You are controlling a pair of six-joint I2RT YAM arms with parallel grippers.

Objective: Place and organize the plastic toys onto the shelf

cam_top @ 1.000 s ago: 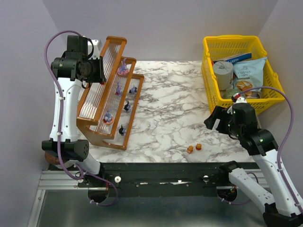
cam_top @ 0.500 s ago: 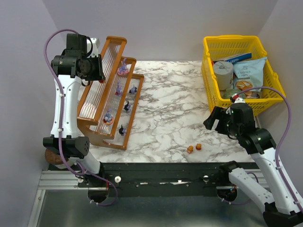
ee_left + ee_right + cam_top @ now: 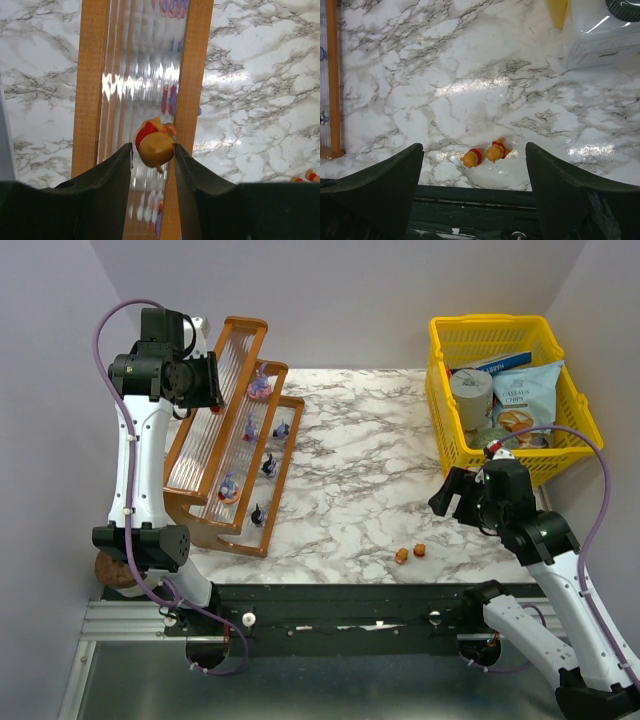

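Note:
My right gripper should next move over to the orange toy that is nearer the shelf, and then it should close on that toy's red band (image 3: 403,553) (image 3: 478,155).
The shelf (image 3: 190,455) stands at the left, with several purple and dark plastic toys (image 3: 269,466) on its lower tiers. My left gripper (image 3: 212,388) hovers over the top tier (image 3: 92,75). An orange and red toy (image 3: 154,146) sits between its fingers, against the right finger, with a sliver of gap at the left finger. The jaws of the left gripper (image 3: 152,149) stand slightly open. Two more orange toys (image 3: 471,157) (image 3: 495,150) lie on the marble near the front edge (image 3: 401,555). My right gripper (image 3: 474,147) hangs wide open above them, empty (image 3: 450,495).
A yellow mesh basket (image 3: 443,430) at the back right holds a can, snack packets and a round green item. Its corner (image 3: 557,10) shows in the right wrist view. The shelf's front rail (image 3: 334,75) shows at that view's left edge. Grey walls close in the marble table (image 3: 360,460).
The left gripper's jaws have parted a little around the orange toy over the top tier, and the left arm has moved slightly at the same height. The right arm has barely shifted.

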